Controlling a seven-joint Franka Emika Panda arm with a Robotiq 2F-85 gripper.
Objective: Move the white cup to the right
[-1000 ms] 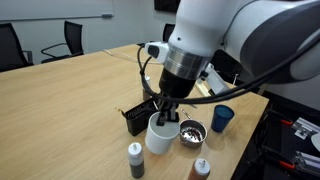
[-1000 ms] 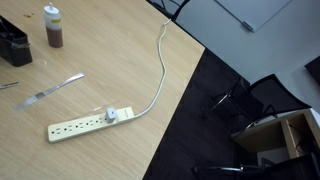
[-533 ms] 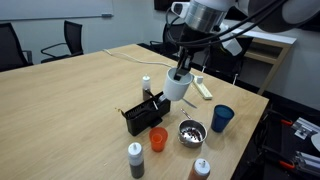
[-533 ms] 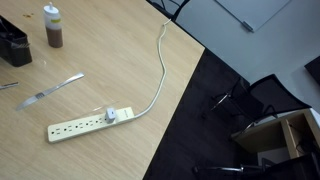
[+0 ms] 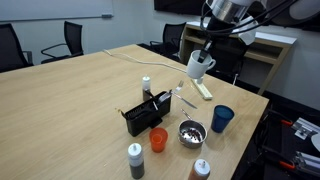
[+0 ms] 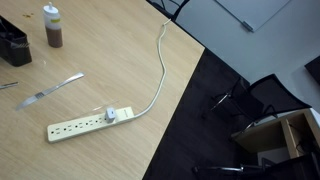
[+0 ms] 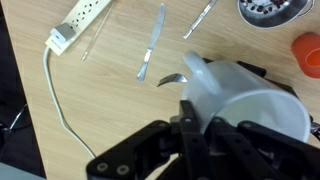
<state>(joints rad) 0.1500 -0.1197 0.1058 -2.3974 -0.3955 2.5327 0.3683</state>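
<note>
The robot's gripper should release the white cup on the table (image 5: 228, 105) just behind the dark blue cup, near the power strip.
The white cup (image 5: 199, 66) hangs tilted in the air, high above the far right part of the wooden table (image 5: 70, 95). My gripper (image 5: 204, 52) is shut on its rim and holds it over the table between the power strip (image 5: 203, 90) and the black holder. In the wrist view the white cup (image 7: 245, 98) fills the lower right, with my gripper (image 7: 205, 118) clamped on its wall, one finger inside and one outside. The gripper and the cup do not show in the exterior view of the table's edge.
Below stand a dark blue cup (image 5: 222, 118), a small orange cup (image 5: 158, 138), a metal bowl (image 5: 192, 131), a black holder (image 5: 143, 116) and several bottles (image 5: 135, 158). A knife (image 7: 152, 55), the power strip (image 7: 80, 25) and its cable (image 6: 160, 70) lie near the table edge (image 6: 175, 100).
The gripper has lifted the white cup from beside the black holder and carried it up and to the right, toward the far side of the table. Nothing else moved.
</note>
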